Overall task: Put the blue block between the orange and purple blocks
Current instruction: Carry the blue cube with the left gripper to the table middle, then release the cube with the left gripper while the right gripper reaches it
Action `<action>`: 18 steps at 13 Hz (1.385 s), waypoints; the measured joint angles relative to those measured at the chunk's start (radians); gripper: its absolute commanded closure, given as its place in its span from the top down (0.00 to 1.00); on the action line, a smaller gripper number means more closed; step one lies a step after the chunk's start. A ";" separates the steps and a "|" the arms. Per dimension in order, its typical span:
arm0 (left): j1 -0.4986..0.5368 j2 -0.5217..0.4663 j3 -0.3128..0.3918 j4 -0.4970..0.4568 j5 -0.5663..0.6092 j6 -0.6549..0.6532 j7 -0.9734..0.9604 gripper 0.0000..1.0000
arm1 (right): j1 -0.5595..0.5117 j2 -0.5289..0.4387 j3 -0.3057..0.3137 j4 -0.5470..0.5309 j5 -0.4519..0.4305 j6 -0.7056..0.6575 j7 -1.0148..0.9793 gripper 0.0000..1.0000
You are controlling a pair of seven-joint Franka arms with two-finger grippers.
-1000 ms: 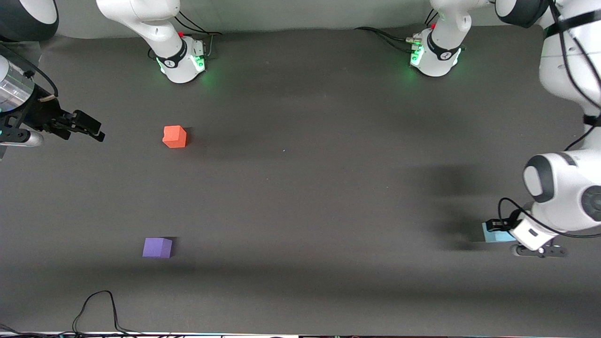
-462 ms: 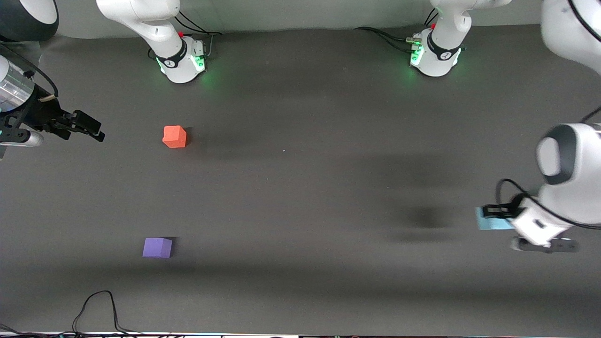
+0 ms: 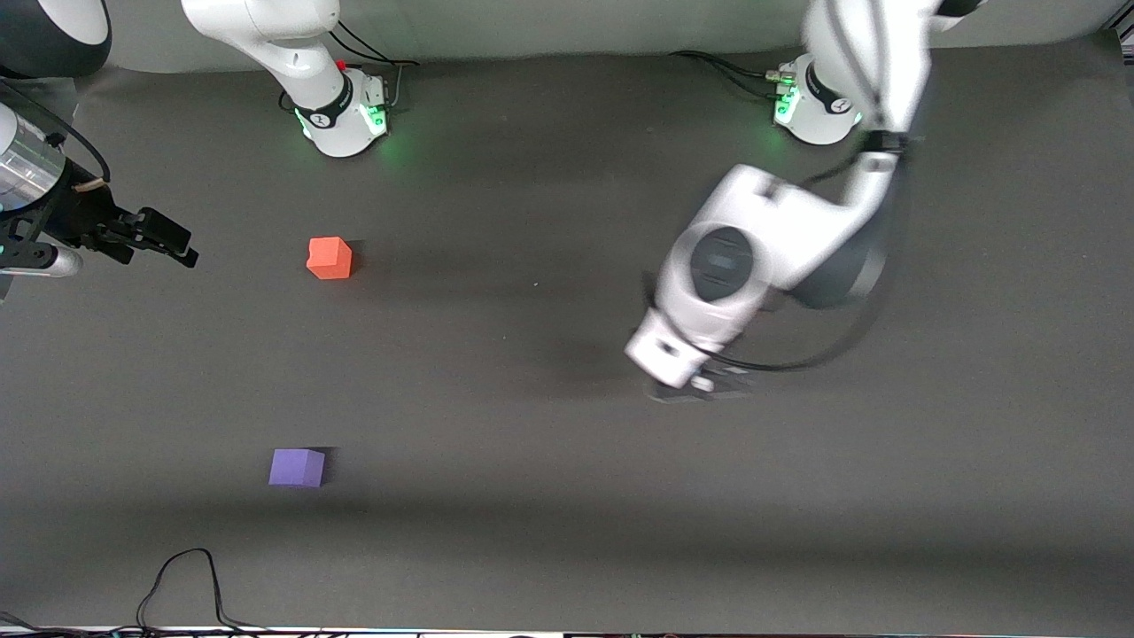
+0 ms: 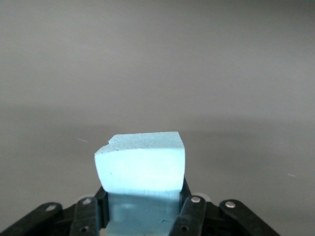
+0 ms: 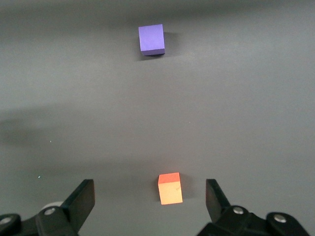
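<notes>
Next, the left gripper releases the blue block on the open table (image 3: 544,330) between the orange block and the robot's left arm.
My left gripper (image 4: 142,199) is shut on the light blue block (image 4: 141,164), which fills the gap between its fingers. In the front view the left arm's hand (image 3: 682,346) is up over the middle of the table and hides the block. The orange block (image 3: 330,258) and the purple block (image 3: 297,467) sit apart toward the right arm's end, the purple one nearer to the front camera. My right gripper (image 3: 173,242) is open and empty, waiting beside the orange block. The right wrist view shows its gripper (image 5: 150,194), the orange block (image 5: 170,188) and the purple block (image 5: 151,39).
The two arm bases (image 3: 341,115) (image 3: 819,111) stand at the table's edge farthest from the front camera. A black cable (image 3: 186,576) loops on the table edge nearest to that camera, near the purple block.
My left arm has lifted the blue block off the table at its own end and swung it toward the middle. The right arm, orange block and purple block have not moved.
</notes>
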 measured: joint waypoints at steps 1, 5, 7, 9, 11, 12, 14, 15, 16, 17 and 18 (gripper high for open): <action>-0.060 0.036 0.001 0.016 0.001 0.045 -0.056 0.41 | 0.000 0.000 0.000 0.000 0.000 0.000 0.000 1.00; -0.210 0.181 0.009 0.031 0.008 0.200 -0.148 0.42 | 0.000 0.000 0.000 -0.001 0.000 0.004 0.000 1.00; -0.229 0.251 0.009 0.032 0.008 0.288 -0.157 0.43 | 0.000 -0.001 0.000 -0.004 0.000 0.006 0.000 1.00; -0.247 0.301 0.009 0.033 0.008 0.342 -0.171 0.43 | 0.001 -0.001 0.001 -0.010 0.000 0.008 0.000 1.00; -0.260 0.312 0.012 0.042 0.012 0.351 -0.178 0.60 | 0.010 -0.001 0.002 -0.012 0.000 0.010 0.000 1.00; -0.262 0.313 0.012 0.044 0.012 0.353 -0.179 1.00 | 0.013 -0.001 0.002 -0.012 0.000 0.012 0.000 1.00; -0.263 0.315 0.014 0.045 0.012 0.355 -0.180 1.00 | 0.014 -0.001 0.013 -0.012 0.000 0.014 0.001 1.00; -0.262 0.315 0.020 0.049 0.012 0.355 -0.179 1.00 | 0.014 -0.001 0.030 -0.012 0.000 0.017 0.004 1.00; -0.255 0.313 0.027 0.061 0.012 0.354 -0.180 1.00 | 0.015 -0.001 0.052 -0.012 0.000 0.019 0.019 1.00; -0.236 0.304 0.033 0.075 0.011 0.344 -0.180 1.00 | 0.015 -0.001 0.074 -0.012 0.000 0.021 0.038 1.00; -0.203 0.285 0.031 0.089 0.008 0.314 -0.174 1.00 | 0.015 0.000 0.097 -0.011 0.000 0.023 0.049 1.00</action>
